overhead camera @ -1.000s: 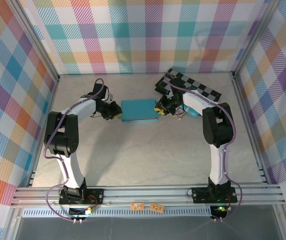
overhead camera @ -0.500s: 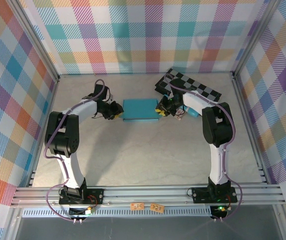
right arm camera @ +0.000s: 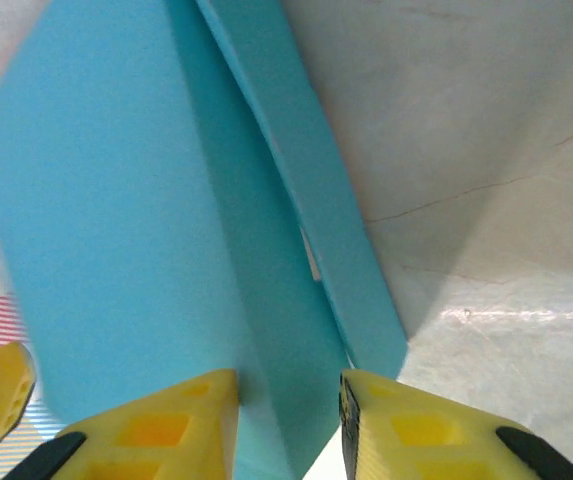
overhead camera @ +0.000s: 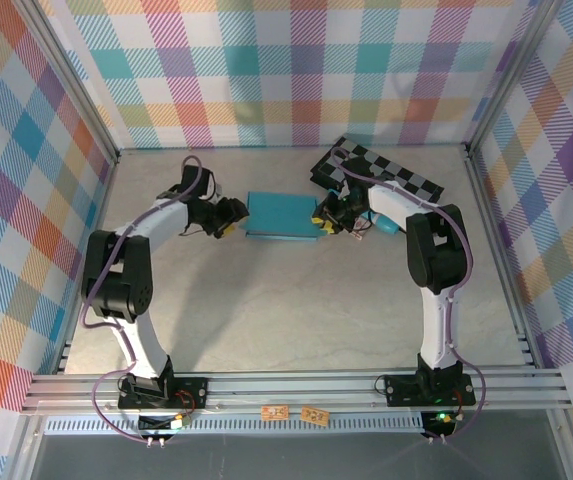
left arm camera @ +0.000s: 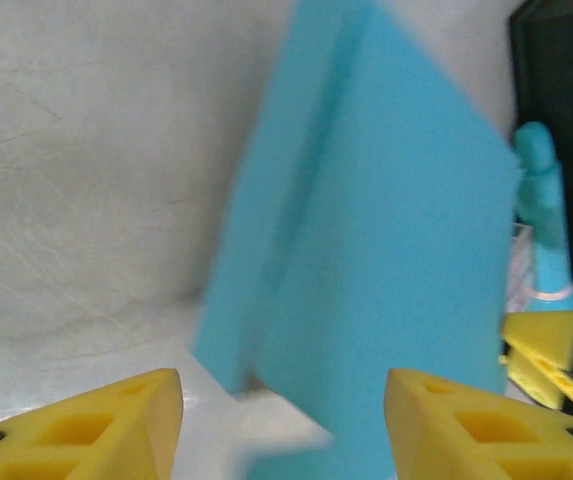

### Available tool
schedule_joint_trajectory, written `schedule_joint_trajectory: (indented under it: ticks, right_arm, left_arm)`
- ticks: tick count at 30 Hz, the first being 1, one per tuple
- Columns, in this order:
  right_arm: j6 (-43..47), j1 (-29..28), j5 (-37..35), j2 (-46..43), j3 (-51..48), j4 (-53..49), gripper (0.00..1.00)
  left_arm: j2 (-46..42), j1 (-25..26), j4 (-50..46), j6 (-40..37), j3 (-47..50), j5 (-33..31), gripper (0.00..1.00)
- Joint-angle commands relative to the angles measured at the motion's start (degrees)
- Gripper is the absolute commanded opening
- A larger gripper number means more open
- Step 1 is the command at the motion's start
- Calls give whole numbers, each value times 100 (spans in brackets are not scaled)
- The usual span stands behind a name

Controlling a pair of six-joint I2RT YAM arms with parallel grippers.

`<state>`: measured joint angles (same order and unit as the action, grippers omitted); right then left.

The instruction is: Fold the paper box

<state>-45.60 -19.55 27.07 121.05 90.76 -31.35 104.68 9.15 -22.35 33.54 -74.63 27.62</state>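
Observation:
A gap stays open along the front edge of the lid and the front piece of the box, so the robot's left gripper needs to close at the seam's near end (left arm camera: 250, 386) and press them together.
The paper box (overhead camera: 282, 216) is a flat teal-blue rectangle lying mid-table between both grippers. My left gripper (overhead camera: 228, 216) sits at its left end, open. In the left wrist view the yellow fingers (left arm camera: 96, 430) stand wide apart, with the box (left arm camera: 396, 250) and a teal tab (left arm camera: 266, 420) just ahead of the left gripper (left arm camera: 284, 430). My right gripper (overhead camera: 323, 220) is at the box's right end. In the right wrist view the right gripper (right arm camera: 288, 430) is closed narrowly on a folded edge of the box (right arm camera: 126, 200).
A black-and-grey checkerboard (overhead camera: 376, 172) lies at the back right, just behind the right arm. A slim teal tube-like object (overhead camera: 384, 223) rests beside the right wrist and also shows past the box (left arm camera: 541, 200). Plaid walls enclose the table on three sides.
The box's left end has shifted slightly toward the back wall, while the right gripper has hardly moved. The left gripper has followed it back, staying at the box's left end.

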Motion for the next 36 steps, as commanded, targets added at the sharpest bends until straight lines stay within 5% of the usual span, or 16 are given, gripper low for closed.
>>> schedule_joint_trajectory:
  ticks: [1,16,36]
  right_arm:
    - [139,55,278,-10,168,-138,34]
    - [206,75,497,176,425,-234,34]
    - [50,81,753,311,372,-4,31]
  left_arm:
    - [92,-206,-166,-104,-367,573,56]
    - [995,-264,-886,-664,-966,1235,47]
    - [835,-21,-99,-325,-313,1544,35]
